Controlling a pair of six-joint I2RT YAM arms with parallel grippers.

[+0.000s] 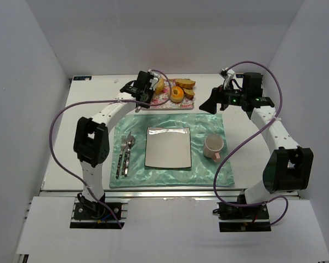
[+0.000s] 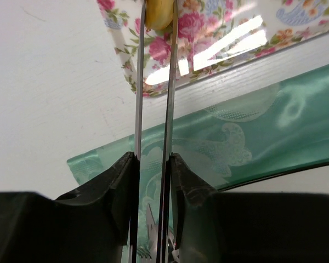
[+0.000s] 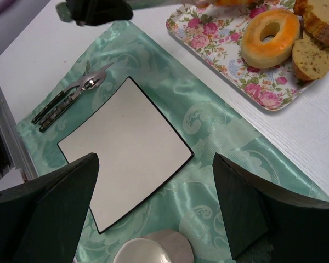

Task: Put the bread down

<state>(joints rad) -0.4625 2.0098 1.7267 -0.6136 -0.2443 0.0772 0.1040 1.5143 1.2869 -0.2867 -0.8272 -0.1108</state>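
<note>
I should use my left gripper to set the bread free on the mug side of the white square plate [image 1: 175, 150].
The bread [image 1: 160, 84], a golden-yellow loaf, is at the left end of the floral tray [image 1: 167, 99] at the back of the table. My left gripper [image 1: 153, 86] reaches over it. In the left wrist view its two thin metal fingers [image 2: 138, 82] run up to the bread [image 2: 159, 15] and pinch it between their tips. The fingers stand nearly parallel, a narrow gap apart. My right gripper [image 1: 210, 102] hovers open over the right side of the green mat [image 1: 208, 121], with nothing between its fingers [image 3: 55, 192].
A white square plate [image 1: 168, 147] lies mid-mat, with a pink mug [image 1: 214, 146] to its right and a fork and spoon [image 1: 125, 156] to its left. An orange ring-shaped piece [image 1: 177, 93] and brown-crusted slices [image 1: 185, 84] share the tray. White walls enclose the table.
</note>
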